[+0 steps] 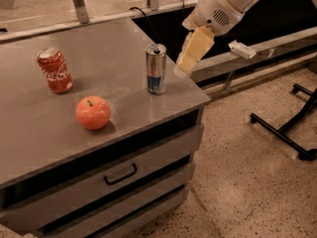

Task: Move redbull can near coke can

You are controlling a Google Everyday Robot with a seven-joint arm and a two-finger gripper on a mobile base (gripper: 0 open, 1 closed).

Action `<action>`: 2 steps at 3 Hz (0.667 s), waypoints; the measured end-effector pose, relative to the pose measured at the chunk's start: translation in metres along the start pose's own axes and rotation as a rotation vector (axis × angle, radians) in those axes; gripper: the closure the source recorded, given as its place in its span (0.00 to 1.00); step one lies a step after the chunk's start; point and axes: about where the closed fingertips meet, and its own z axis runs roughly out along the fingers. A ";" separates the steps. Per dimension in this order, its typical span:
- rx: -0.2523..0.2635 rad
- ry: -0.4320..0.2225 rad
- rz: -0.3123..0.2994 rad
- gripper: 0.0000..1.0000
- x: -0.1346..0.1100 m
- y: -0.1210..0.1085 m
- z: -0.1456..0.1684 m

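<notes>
The redbull can must be lifted and carried toward the coke can, so my gripper needs to close on the upper half of the redbull can [156,57].
The redbull can [156,69], slim and silver with a blue lower band, stands upright near the right edge of the grey countertop [114,58]. The coke can [54,70], red and dented, stands at the left of the countertop, well apart from it. My gripper [184,67], with cream-coloured fingers pointing down-left, hangs just to the right of the redbull can at about its height, not touching it. It holds nothing.
A red-orange apple [92,112] lies at the front of the countertop between the two cans. Drawers [119,175] sit below the top. A black stand's legs [287,130] rest on the speckled floor at the right.
</notes>
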 end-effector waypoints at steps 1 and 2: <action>-0.017 -0.108 0.036 0.00 -0.006 -0.001 0.008; -0.031 -0.206 0.094 0.00 -0.011 -0.005 0.019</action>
